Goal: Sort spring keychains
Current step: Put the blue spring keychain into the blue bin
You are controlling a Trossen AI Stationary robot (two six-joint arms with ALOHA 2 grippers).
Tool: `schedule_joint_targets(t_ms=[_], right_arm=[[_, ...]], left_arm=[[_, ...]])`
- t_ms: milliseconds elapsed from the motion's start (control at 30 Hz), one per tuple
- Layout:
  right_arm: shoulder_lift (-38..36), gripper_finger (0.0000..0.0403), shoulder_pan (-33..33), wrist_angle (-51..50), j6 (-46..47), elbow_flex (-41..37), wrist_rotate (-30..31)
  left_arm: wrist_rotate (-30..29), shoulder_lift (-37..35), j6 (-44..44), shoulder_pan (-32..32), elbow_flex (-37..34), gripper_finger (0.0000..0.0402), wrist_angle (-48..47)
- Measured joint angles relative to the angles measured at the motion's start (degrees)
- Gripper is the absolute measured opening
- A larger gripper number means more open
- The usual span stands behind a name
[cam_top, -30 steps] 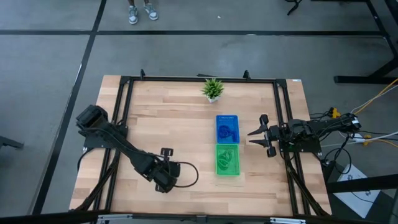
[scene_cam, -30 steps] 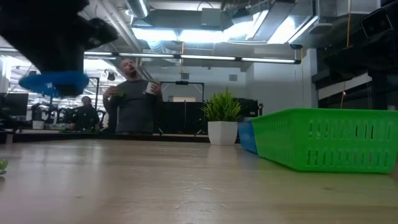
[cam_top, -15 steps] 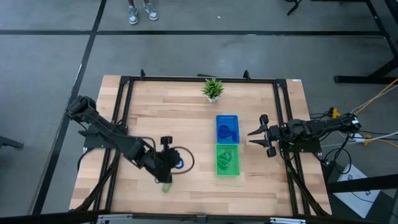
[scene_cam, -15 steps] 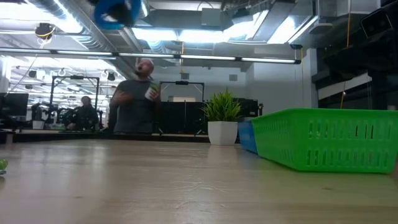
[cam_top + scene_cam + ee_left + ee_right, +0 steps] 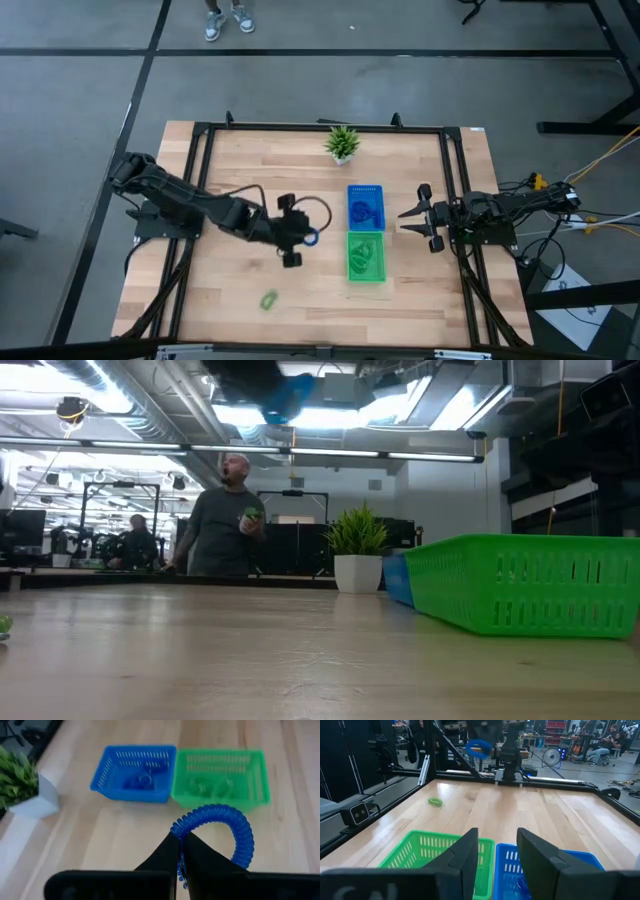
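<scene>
My left gripper has the blue spring keychain above the table beside the trays. It will let go of it onto the blue coils inside the blue tray (image 5: 365,211) (image 5: 142,778).
My left gripper (image 5: 300,238) hangs above the table just left of the two trays, shut on a blue spring keychain (image 5: 217,827). The same blue coil (image 5: 287,392) shows high up in the low view and far off (image 5: 478,748) in the right wrist view. A light green spring keychain (image 5: 268,298) lies flat on the wood near the table's near edge. The blue tray (image 5: 365,207) and green tray (image 5: 366,257) each hold coils of their own colour. My right gripper (image 5: 414,224) waits open at the table's right side, beside the trays. My left gripper pinches the blue spring keychain between its two fingertips (image 5: 172,851) at one end of the coil loop (image 5: 181,834). The keychain is lifted clear of the table, and its loop arcs out past the fingertips.
A small potted plant (image 5: 342,143) stands near the table's far edge. A dark metal frame (image 5: 200,180) runs along the table's sides. Bare wood (image 5: 250,175) lies left of the trays. A person (image 5: 222,520) stands beyond the table in the room.
My left gripper has risen and swung from the near-left part of the table toward the trays, carrying the blue spring keychain lifted clear. The light green keychain on the wood has come into view where the gripper stood.
</scene>
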Motion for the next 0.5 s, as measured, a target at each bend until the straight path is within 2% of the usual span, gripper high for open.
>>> schedule_joint_targets(t_ms=[300,400,500], right_arm=[[0.01,0.0136,0.02,0.01,0.0,0.0,0.0],[0.02,0.0136,0.02,0.0,0.0,0.0,-0.02],[0.02,0.0136,0.01,0.0,-0.01,0.0,0.0]], left_arm=[[3.19,2.1,5.05,6.67,-0.02,0.0008,10.15],[4.41,3.88,7.38,8.46,0.04,0.0008,16.46],[8.01,6.4,9.43,10.39,0.04,0.0008,24.73]])
